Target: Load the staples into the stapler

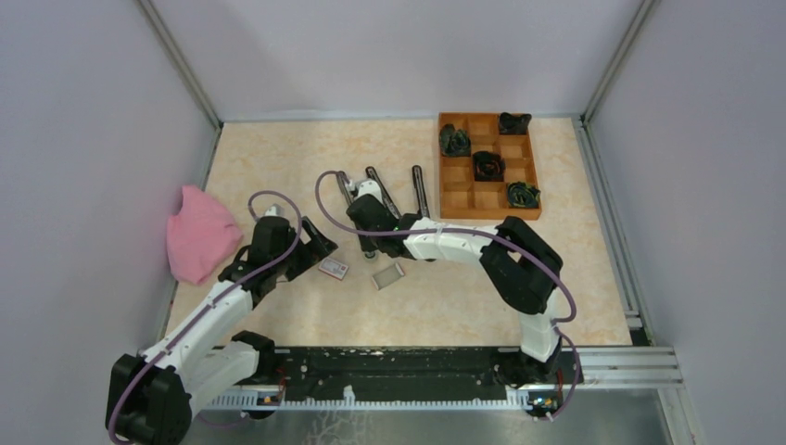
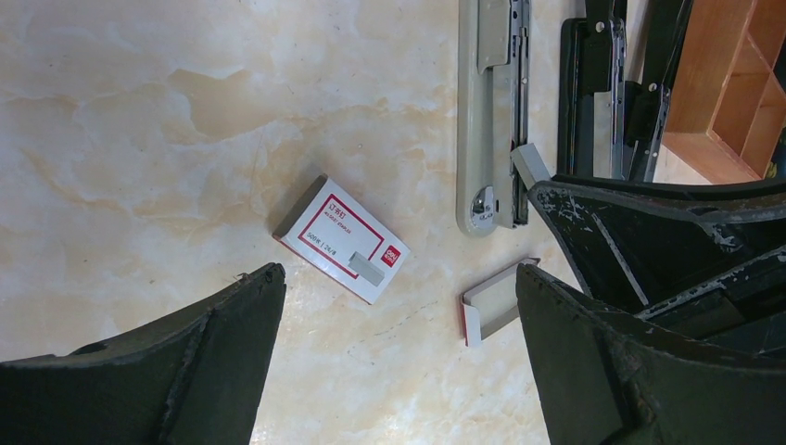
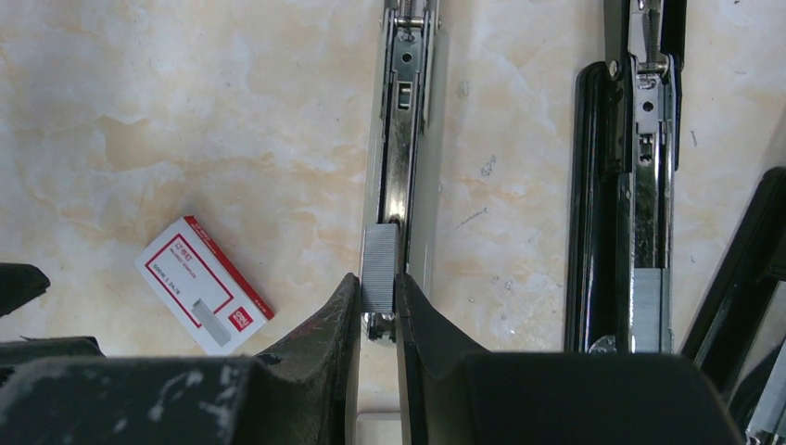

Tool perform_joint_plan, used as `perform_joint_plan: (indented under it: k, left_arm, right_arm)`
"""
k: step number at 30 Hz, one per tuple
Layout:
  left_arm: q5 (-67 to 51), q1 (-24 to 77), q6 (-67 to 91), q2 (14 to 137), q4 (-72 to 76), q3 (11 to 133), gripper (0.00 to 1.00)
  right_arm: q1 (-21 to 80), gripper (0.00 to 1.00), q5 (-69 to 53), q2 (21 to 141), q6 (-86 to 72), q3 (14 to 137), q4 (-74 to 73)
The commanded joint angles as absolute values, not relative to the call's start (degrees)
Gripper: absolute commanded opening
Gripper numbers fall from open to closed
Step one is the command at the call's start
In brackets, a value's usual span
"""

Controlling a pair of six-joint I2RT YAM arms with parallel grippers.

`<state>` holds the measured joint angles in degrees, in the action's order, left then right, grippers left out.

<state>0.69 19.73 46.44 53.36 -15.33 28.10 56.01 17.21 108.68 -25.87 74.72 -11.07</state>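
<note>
My right gripper needs to release the strip of staples, now held over the channel, in the metal channel at the grey stapler's near end (image 1: 368, 247) (image 3: 381, 271).
My right gripper (image 3: 378, 283) is shut on a short silvery strip of staples (image 3: 379, 264) and holds it at the near end of the open grey stapler (image 3: 405, 139), away from the hinge, over its metal channel. In the top view this gripper (image 1: 367, 237) sits over that stapler (image 1: 345, 188). The white-and-red staple box (image 2: 341, 238) lies flat on the table, and its open inner tray (image 2: 500, 298) lies to the right of it. My left gripper (image 2: 400, 278) is open and empty, just above the table beside the box. The held staples also show in the left wrist view (image 2: 530, 165).
Two more open black staplers (image 1: 380, 190) (image 1: 419, 188) lie beside the grey one. A wooden compartment tray (image 1: 454, 190) with dark clips stands at the back right. A pink cloth (image 1: 199, 234) lies at the left edge of the table.
</note>
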Motion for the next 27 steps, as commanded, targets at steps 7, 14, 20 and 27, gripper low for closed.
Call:
perform_joint_plan:
  k: [7, 14, 20, 27]
  left_arm:
    - [-0.24, 19.29, 46.17, 53.29, -13.67, 27.55, 0.99]
    - [-0.46, 19.25, 46.33, 53.33, -13.59, 27.57, 0.99]
    - [-0.44, 19.25, 46.48, 53.34, -13.45, 27.44, 0.98]
    - [-0.55, 19.25, 46.58, 53.29, -13.3, 27.36, 0.98]
  right_arm:
    - [55.63, 0.0, 18.96, 110.74, -28.46, 78.45, -11.56]
    - [55.64, 0.0, 18.64, 108.79, -28.28, 76.84, -9.43]
    - [55.64, 0.0, 18.59, 106.24, -27.68, 75.32, -7.58]
    - [55.66, 0.0, 18.93, 105.97, -27.76, 74.6, -6.73]
